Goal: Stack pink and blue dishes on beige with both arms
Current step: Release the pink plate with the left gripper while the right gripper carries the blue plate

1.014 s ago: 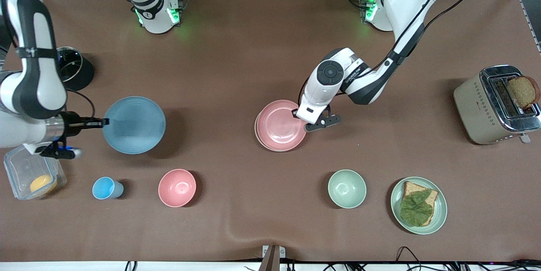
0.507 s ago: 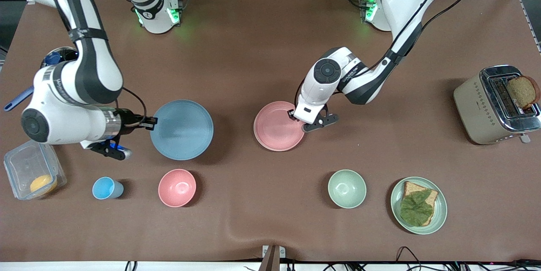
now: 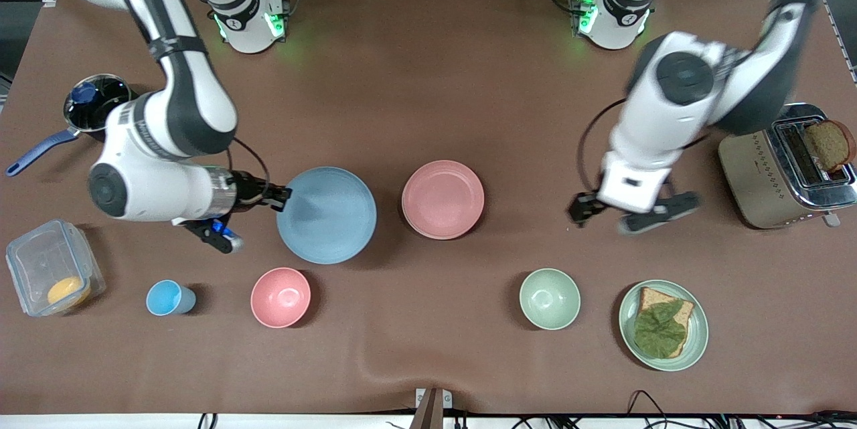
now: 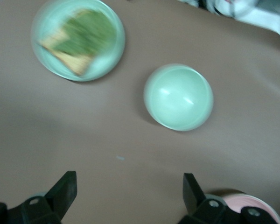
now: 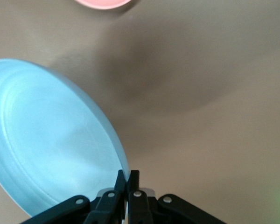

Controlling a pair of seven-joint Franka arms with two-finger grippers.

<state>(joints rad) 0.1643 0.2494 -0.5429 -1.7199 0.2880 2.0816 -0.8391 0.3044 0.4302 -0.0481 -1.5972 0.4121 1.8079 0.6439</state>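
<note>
The light blue plate in my right gripper should come to rest on top of the pale pink plate (image 3: pixel 442 199), where I should let go of it.
The pale pink plate (image 3: pixel 442 199) lies flat in the middle of the table, with nothing gripping it. The beige plate is hidden beneath it. My right gripper (image 3: pixel 284 197) is shut on the rim of the light blue plate (image 3: pixel 327 215), which hangs tilted just above the table beside the pink plate, toward the right arm's end. In the right wrist view the fingers (image 5: pixel 129 179) pinch the blue plate's (image 5: pixel 51 140) edge. My left gripper (image 3: pixel 606 215) is open and empty, up over bare table between the pink plate and the toaster; its wrist view shows the gripper (image 4: pixel 129 196) with jaws spread wide.
A toaster (image 3: pixel 783 168) with bread stands at the left arm's end. Nearer the camera are a green bowl (image 3: pixel 550 298), a green plate (image 3: pixel 696 342) with bread and leaf, a pink bowl (image 3: pixel 280 297), a blue cup (image 3: pixel 167 298) and a plastic container (image 3: pixel 50 275). A pot (image 3: pixel 97 101) sits behind the right arm.
The right arm carried the blue plate toward the pink plate. The left gripper let go of the pink plate, opened, and swung up and away toward the toaster.
</note>
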